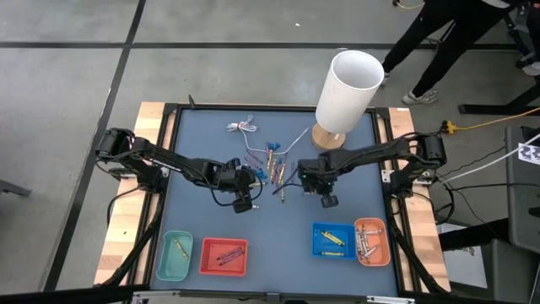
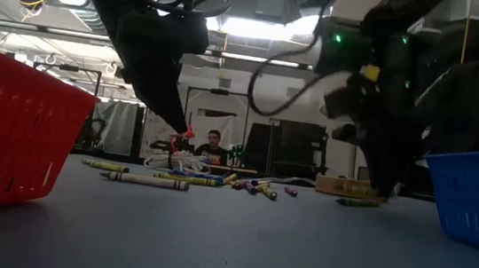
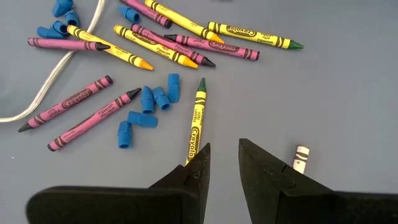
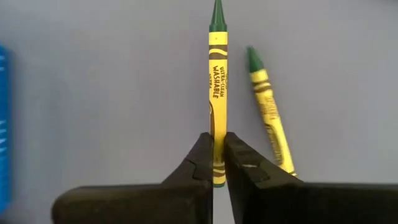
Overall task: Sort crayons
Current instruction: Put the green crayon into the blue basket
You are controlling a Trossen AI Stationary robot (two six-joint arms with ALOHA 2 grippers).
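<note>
My right gripper is going to put the green crayon down in the blue bin (image 1: 334, 251), alongside its single crayon by the bin's near side.
Several crayons (image 1: 272, 160) lie loose in the middle of the blue table, in yellow, purple and green (image 3: 168, 40). My right gripper (image 4: 216, 140), to the right of the pile (image 1: 325, 194), is shut on a green crayon in a yellow wrapper (image 4: 217, 87). A second green crayon (image 4: 268, 112) lies flat on the table beside it. My left gripper (image 3: 224, 149) stands open at the left of the pile (image 1: 245, 186), with nothing between its fingers. One green crayon (image 3: 197, 121) lies just past its finger, and a white crayon partly hidden by the other finger. My right gripper pinches the green crayon near its blunt end (image 4: 217, 127) between its two fingers. The fingers come from above, pointing down, and lie across the crayon. The pointed tip (image 4: 216, 15) sticks out well beyond the fingers. Whether the crayon is clear of the table does not show.
Along the near edge stand a teal bin (image 1: 175, 256), a red bin (image 1: 224, 256), a blue bin (image 1: 334, 241) and an orange bin (image 1: 371, 241), each with crayons. A white cylinder on a wooden base (image 1: 346, 89) stands far right. A white cable (image 1: 243, 128) and blue bits (image 3: 152, 102) lie by the pile.
</note>
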